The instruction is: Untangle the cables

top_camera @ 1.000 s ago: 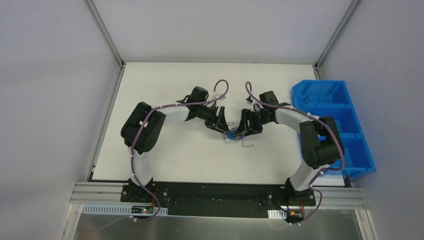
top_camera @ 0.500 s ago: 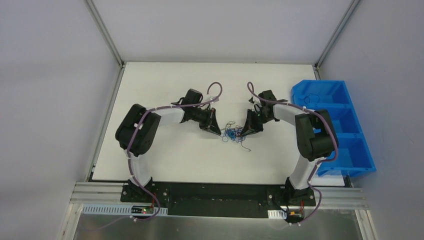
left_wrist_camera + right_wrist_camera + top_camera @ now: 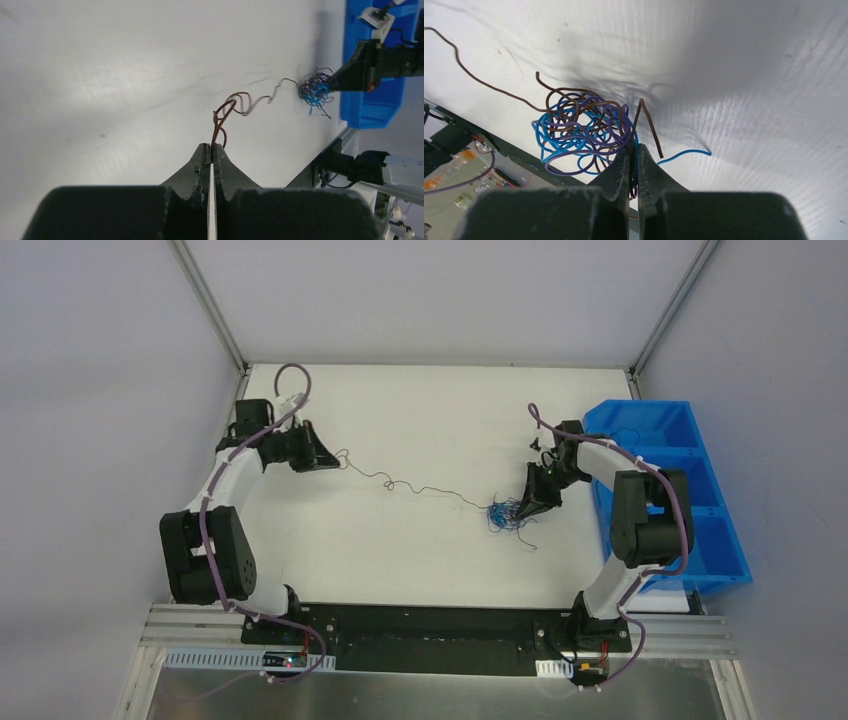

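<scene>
The brown wire's far end is in my left gripper and loose curls away from the knot, so that gripper should take the wire [image 3: 468, 500] near the knot and pull.
The cables are a small knot of thin blue, purple and brown wires [image 3: 505, 513] on the white table, right of centre. My right gripper [image 3: 530, 508] is shut on that knot [image 3: 584, 132], with strands pinched between its fingertips. One brown wire [image 3: 415, 486] runs out of the knot in loose curls toward the far left. My left gripper [image 3: 335, 462] is shut on the end of that brown wire [image 3: 222, 112], well apart from the knot [image 3: 314, 90].
A blue bin with three compartments [image 3: 690, 480] stands at the table's right edge, close behind the right arm. The table's white surface [image 3: 400, 550] lies between the arms, with metal frame posts at the back corners and the black base rail [image 3: 430, 625] in front.
Both grippers have shut on the wires. The left arm swung far to the back left, drawing one brown wire out of the knot; the right gripper shifted slightly right with the knot.
</scene>
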`<state>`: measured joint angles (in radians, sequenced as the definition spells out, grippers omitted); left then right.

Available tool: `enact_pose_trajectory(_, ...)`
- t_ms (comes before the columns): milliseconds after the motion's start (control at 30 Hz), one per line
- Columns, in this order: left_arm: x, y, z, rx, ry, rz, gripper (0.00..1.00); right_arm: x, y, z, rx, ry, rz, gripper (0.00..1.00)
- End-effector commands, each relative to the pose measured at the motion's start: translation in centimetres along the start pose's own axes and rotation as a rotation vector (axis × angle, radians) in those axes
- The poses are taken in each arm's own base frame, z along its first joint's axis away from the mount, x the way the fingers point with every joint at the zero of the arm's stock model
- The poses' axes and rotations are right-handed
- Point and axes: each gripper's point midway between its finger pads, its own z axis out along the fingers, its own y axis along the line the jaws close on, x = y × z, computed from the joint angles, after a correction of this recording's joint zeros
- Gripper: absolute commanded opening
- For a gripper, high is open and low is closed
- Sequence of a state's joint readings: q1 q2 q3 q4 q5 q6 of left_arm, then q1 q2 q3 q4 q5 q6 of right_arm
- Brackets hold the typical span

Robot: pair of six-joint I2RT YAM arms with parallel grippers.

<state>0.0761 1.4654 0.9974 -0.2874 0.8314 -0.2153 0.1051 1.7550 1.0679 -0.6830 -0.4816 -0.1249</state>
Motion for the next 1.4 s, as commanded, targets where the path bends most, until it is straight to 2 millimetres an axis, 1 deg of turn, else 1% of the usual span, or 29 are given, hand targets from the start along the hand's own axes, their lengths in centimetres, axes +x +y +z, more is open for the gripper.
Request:
enact_pose_trajectory(0, -2.0, 2.6, -4.4, -0.083, -0.046, 0.046, 0.0, 1.3, 0.1, -1.9, 0.019, 0.017, -0.064, 0.0)
enact_pose_trajectory(67, -3.6, 3.3, -5.9, -0.118, -0.093, 0.047, 0.0, 1.3, 0.1, -1.9, 0.022, 0.019, -0.056, 0.0)
enact_pose_trajectory(133, -5.6, 4.7, -7.6, -0.169, -0.155, 0.008, 0.0, 1.5, -0.1, -1.9, 0.033, 0.029, -0.053, 0.0)
enact_pose_trajectory(233, -8.1, 8.4, -10.7, -0.261, -0.236, -0.036, 0.0, 2.1, -1.1, -2.1, 0.061, 0.047, -0.058, 0.0)
enact_pose_trajectory(367, -11.2, 13.9, -14.9, -0.428, -0.326, -0.084, 0.0, 2.7, -2.2, -2.7, 0.082, 0.06, -0.061, 0.0)
enact_pose_trajectory(400, -12.1, 15.0, -15.8, -0.456, -0.353, -0.107, 0.0, 2.6, -2.2, -2.8, 0.082, 0.057, -0.068, 0.0)
enact_pose_trajectory(433, -12.8, 15.9, -16.3, -0.454, -0.368, -0.136, 0.0, 2.5, -2.1, -2.8, 0.074, 0.052, -0.074, 0.0)
enact_pose_trajectory(467, -13.5, 15.8, -16.4, -0.426, -0.38, -0.147, 0.0, 2.3, -1.8, -2.9, 0.06, 0.051, -0.077, 0.03)
enact_pose_trajectory(500, -14.1, 15.1, -16.3, -0.379, -0.387, -0.143, 0.0, 2.1, -1.3, -2.9, 0.037, 0.05, -0.075, 0.06)
enact_pose_trajectory(533, -14.7, 12.8, -15.2, -0.265, -0.376, -0.119, 0.0, 1.6, -0.4, -3.0, 0.002, 0.043, -0.085, 0.12)
enact_pose_trajectory(567, -14.6, 11.3, -14.3, -0.213, -0.36, -0.099, 0.0, 1.4, 0.1, -3.0, -0.014, 0.042, -0.094, 0.17)
enact_pose_trajectory(600, -14.3, 9.6, -13.7, -0.163, -0.345, -0.068, 0.0, 1.2, 0.9, -3.2, -0.044, 0.04, -0.107, 0.24)
enact_pose_trajectory(667, -13.4, 6.6, -12.1, -0.091, -0.306, -0.014, 0.0, 1.0, 2.1, -3.5, -0.084, 0.037, -0.147, 0.32)
enact_pose_trajectory(700, -12.9, 5.2, -11.5, -0.062, -0.29, 0.008, 0.0, 0.9, 2.6, -3.7, -0.095, 0.032, -0.169, 0.36)
enact_pose_trajectory(767, -12.1, 3.0, -10.7, -0.025, -0.268, 0.037, 0.0, 0.7, 3.2, -4.1, -0.104, 0.012, -0.215, 0.39)
enact_pose_trajectory(867, -10.6, 1.2, -9.4, 0.002, -0.231, 0.072, 0.0, 0.4, 3.3, -4.5, -0.103, -0.007, -0.264, 0.39)
enact_pose_trajectory(933, -8.3, 0.7, -7.9, 0.016, -0.175, 0.119, 0.0, 0.3, 3.4, -4.4, -0.106, -0.004, -0.274, 0.37)
enact_pose_trajectory(1000, -6.1, 0.3, -6.3, 0.017, -0.112, 0.155, 0.0, 0.3, 3.4, -4.0, -0.096, 0.014, -0.264, 0.39)
enact_pose_trajectory(1033, -4.9, -0.1, -5.2, 0.022, -0.07, 0.171, 0.02, 0.4, 3.4, -3.8, -0.089, 0.025, -0.258, 0.41)
enact_pose_trajectory(1067, -3.8, -0.4, -4.2, 0.027, -0.029, 0.198, 0.13, 0.5, 3.5, -3.5, -0.083, 0.037, -0.257, 0.44)
enact_pose_trajectory(1100, -2.6, -1.0, -3.2, 0.039, 0.017, 0.243, 0.25, 0.6, 3.4, -3.2, -0.074, 0.041, -0.254, 0.47)
enact_pose_trajectory(1133, -1.4, -1.5, -2.2, 0.046, 0.057, 0.295, 0.34, 0.6, 3.3, -2.9, -0.062, 0.047, -0.249, 0.49)
enact_pose_trajectory(1200, 0.8, -2.6, -0.3, 0.063, 0.132, 0.43, 0.56, 0.6, 2.7, -2.1, -0.035, 0.061, -0.228, 0.48)
enact_pose_trajectory(1233, 1.8, -3.4, 0.7, 0.088, 0.169, 0.502, 0.64, 0.5, 2.2, -1.7, -0.015, 0.07, -0.211, 0.46)
enact_pose_trajectory(1267, 2.8, -4.2, 1.6, 0.117, 0.203, 0.583, 0.7, 0.4, 1.9, -1.4, -0.003, 0.08, -0.202, 0.43)
enact_pose_trajectory(1300, 3.6, -4.9, 2.4, 0.145, 0.227, 0.666, 0.73, 0.4, 1.6, -1.1, 0.008, 0.09, -0.197, 0.37)
enact_pose_trajectory(1367, 4.6, -6.3, 4.3, 0.208, 0.245, 0.823, 0.75, 0.3, 1.2, -0.5, 0.013, 0.112, -0.195, 0.17)
